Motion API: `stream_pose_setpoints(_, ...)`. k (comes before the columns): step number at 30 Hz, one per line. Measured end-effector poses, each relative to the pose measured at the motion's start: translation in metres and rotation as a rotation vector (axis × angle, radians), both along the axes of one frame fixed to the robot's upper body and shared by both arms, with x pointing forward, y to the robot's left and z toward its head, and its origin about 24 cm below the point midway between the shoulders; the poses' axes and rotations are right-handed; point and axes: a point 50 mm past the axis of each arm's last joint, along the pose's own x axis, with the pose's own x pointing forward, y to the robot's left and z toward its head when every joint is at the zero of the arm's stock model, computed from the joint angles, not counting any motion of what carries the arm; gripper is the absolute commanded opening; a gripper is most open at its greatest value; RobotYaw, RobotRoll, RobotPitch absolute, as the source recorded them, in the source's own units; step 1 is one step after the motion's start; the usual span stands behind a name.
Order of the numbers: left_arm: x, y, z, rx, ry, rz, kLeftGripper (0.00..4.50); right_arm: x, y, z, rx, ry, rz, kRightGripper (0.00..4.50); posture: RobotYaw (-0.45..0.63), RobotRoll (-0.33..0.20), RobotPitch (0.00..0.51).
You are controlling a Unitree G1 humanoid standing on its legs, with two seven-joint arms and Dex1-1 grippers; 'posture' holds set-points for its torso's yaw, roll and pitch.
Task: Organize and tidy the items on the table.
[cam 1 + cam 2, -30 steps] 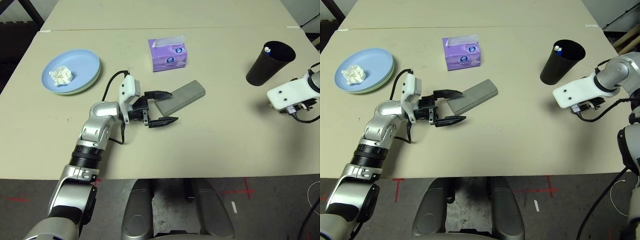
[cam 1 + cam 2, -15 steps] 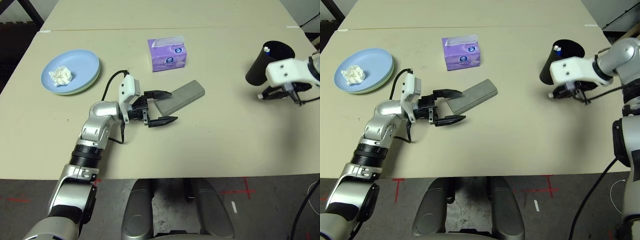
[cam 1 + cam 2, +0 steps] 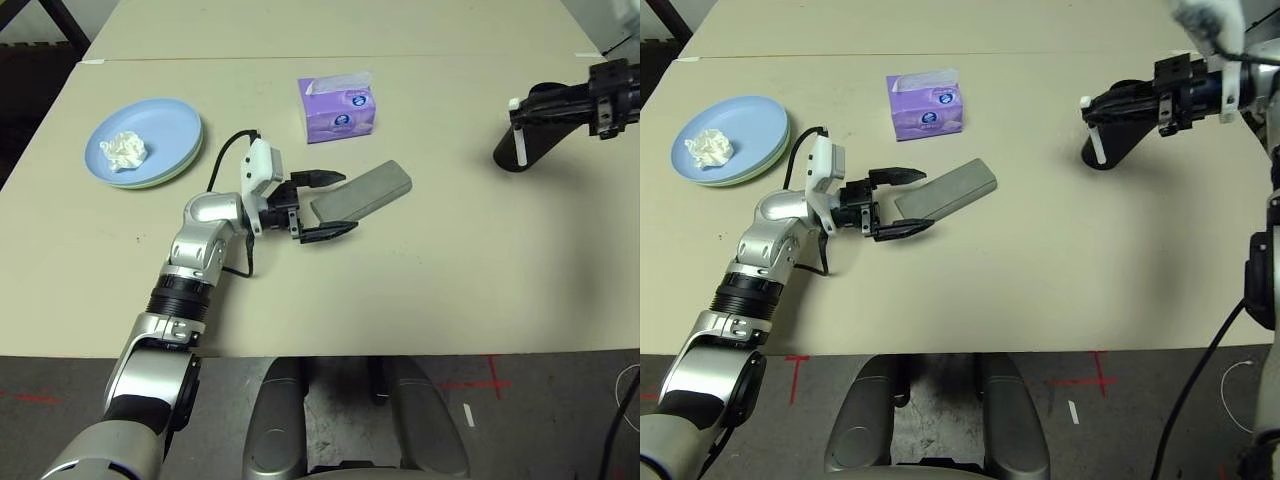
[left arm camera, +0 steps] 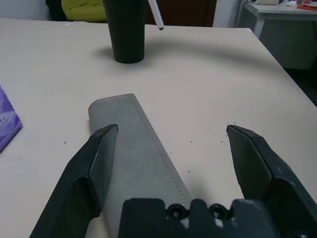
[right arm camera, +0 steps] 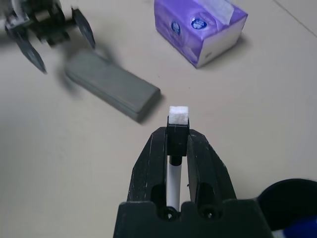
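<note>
The white pen, now held up beside the cup's rim, will be released by my right gripper inside the opening of the black cup (image 3: 550, 100) (image 5: 294, 206), where I need to let it go.
A grey glasses case (image 3: 368, 189) lies mid-table. My left gripper (image 3: 333, 205) is open, and the case's near end (image 4: 133, 144) sits between its fingers without being gripped. At the far right my right gripper (image 3: 520, 113) is shut on a white pen (image 3: 519, 146), also seen in the right wrist view (image 5: 173, 183). It holds the pen up beside the rim of the black cup (image 3: 545, 145), on the side toward the table's middle. A light blue plate (image 3: 160, 130) rests on a pale green plate (image 3: 165, 181) at the far left. A crumpled white tissue wad (image 3: 123, 150) lies on the blue plate.
A purple tissue box (image 3: 337, 108) stands behind the case. The beige table (image 3: 430, 280) is bare between the case and the cup and along its front edge. A second tabletop (image 3: 330, 25) adjoins at the back.
My right arm has lifted from the table in front of the cup and turned, so the white pen in its fingers now shows beside the cup. My left gripper has edged forward around the case's end.
</note>
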Motion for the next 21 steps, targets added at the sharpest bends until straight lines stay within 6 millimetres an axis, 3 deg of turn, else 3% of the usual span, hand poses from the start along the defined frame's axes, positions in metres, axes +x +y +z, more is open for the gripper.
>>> stream_pose_setpoints(8,0.002,0.001,0.001,0.005,-0.012,-0.003,4.5,-0.012,-0.012,-0.003,0.291,-0.146,-0.159,0.42,0.04,0.0,0.195)
stream_pose_setpoints(15,0.003,0.003,-0.001,0.012,-0.006,-0.003,4.5,-0.022,0.003,-0.029,0.529,-0.262,-0.288,0.42,0.03,0.0,0.195)
stream_pose_setpoints(21,0.004,0.004,-0.004,0.018,0.006,0.006,4.5,-0.029,0.009,-0.028,0.659,-0.377,-0.412,0.42,0.02,0.0,0.198)
